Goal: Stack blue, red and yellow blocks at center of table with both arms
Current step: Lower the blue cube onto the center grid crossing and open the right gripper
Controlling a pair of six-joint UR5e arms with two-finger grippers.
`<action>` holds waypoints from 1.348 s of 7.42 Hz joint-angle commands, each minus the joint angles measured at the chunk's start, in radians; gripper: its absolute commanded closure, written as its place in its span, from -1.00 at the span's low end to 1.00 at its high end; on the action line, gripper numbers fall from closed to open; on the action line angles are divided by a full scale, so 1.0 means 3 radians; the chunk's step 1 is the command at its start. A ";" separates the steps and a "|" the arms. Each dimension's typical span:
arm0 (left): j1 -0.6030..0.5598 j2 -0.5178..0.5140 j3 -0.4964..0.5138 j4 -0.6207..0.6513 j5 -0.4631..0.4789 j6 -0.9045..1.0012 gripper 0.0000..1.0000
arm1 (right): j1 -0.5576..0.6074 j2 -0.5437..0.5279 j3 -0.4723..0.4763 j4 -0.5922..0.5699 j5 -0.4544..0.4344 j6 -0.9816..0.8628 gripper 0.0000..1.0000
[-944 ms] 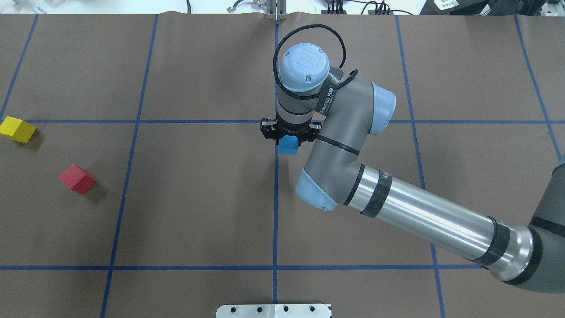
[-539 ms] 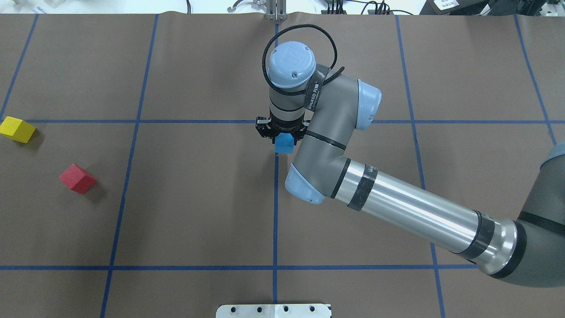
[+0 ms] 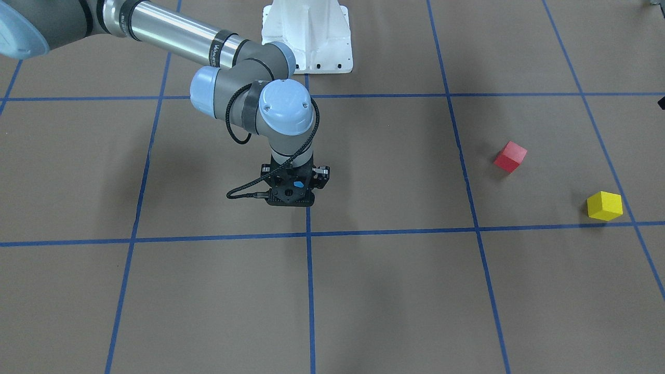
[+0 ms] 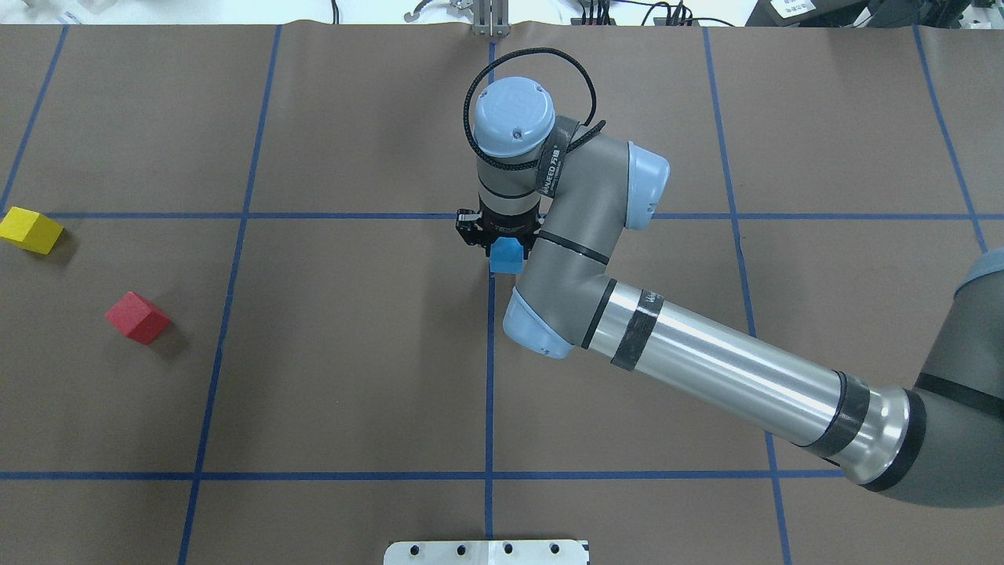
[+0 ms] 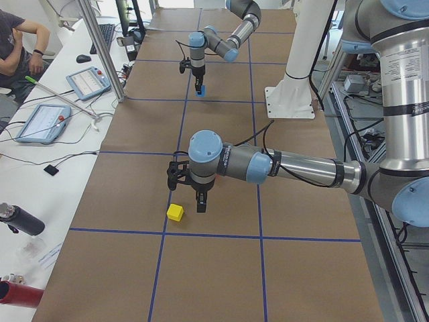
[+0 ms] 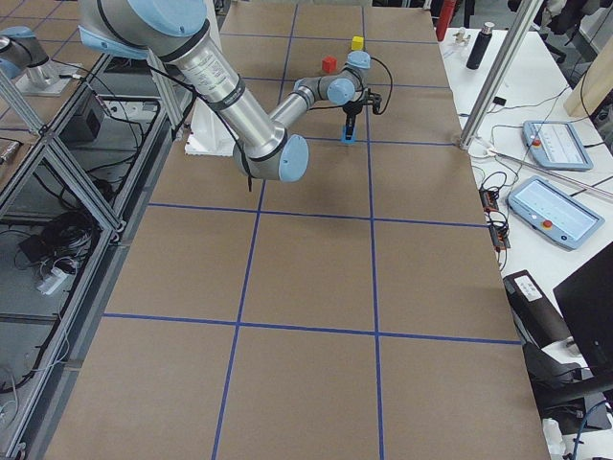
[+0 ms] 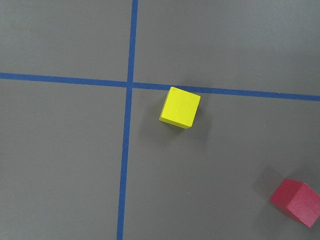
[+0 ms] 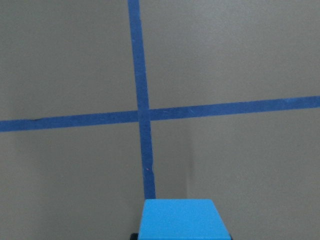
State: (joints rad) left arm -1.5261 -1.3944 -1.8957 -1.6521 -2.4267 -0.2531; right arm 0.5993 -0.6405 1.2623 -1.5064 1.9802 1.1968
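The blue block will go down on the tape line (image 3: 308,191) (image 8: 158,224) between the central crossing and the white base, set there by my right gripper.
My right gripper (image 4: 500,238) is shut on the blue block (image 4: 506,256) and holds it low at the central crossing of the tape lines. The block also shows at the bottom of the right wrist view (image 8: 182,219) and as a sliver in the front view (image 3: 298,184). The yellow block (image 4: 31,230) and the red block (image 4: 138,317) lie apart on the table at the far left. The left wrist view looks down on the yellow block (image 7: 180,107) and the red block (image 7: 297,201). My left gripper (image 5: 200,204) hangs beside the yellow block (image 5: 175,212); I cannot tell if it is open.
Blue tape lines (image 4: 489,377) divide the brown table into squares. The white robot base (image 3: 306,36) stands at the table's near edge. A side desk with tablets (image 5: 41,122) and a seated person (image 5: 20,40) lie beyond the far edge.
My right arm has shifted a little to the left with the blue block, bringing it onto the centre tape line. The red and yellow blocks have not moved.
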 commanded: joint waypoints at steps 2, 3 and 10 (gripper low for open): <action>-0.0001 0.0000 -0.0006 0.0000 0.0000 0.0000 -0.99 | -0.0004 0.0090 -0.0219 0.0189 0.0001 0.0035 1.00; -0.0001 0.0000 -0.0011 0.0000 0.0000 0.0000 -0.99 | -0.0009 0.0095 -0.0219 0.0189 0.0001 0.0040 1.00; -0.0001 0.0000 -0.0032 0.0000 0.0000 0.0000 -0.99 | -0.0050 0.0095 -0.0250 0.0200 -0.0020 0.0035 1.00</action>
State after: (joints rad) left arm -1.5263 -1.3944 -1.9044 -1.6521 -2.4267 -0.2531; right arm 0.5849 -0.6133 1.1882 -1.4469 1.9743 1.2072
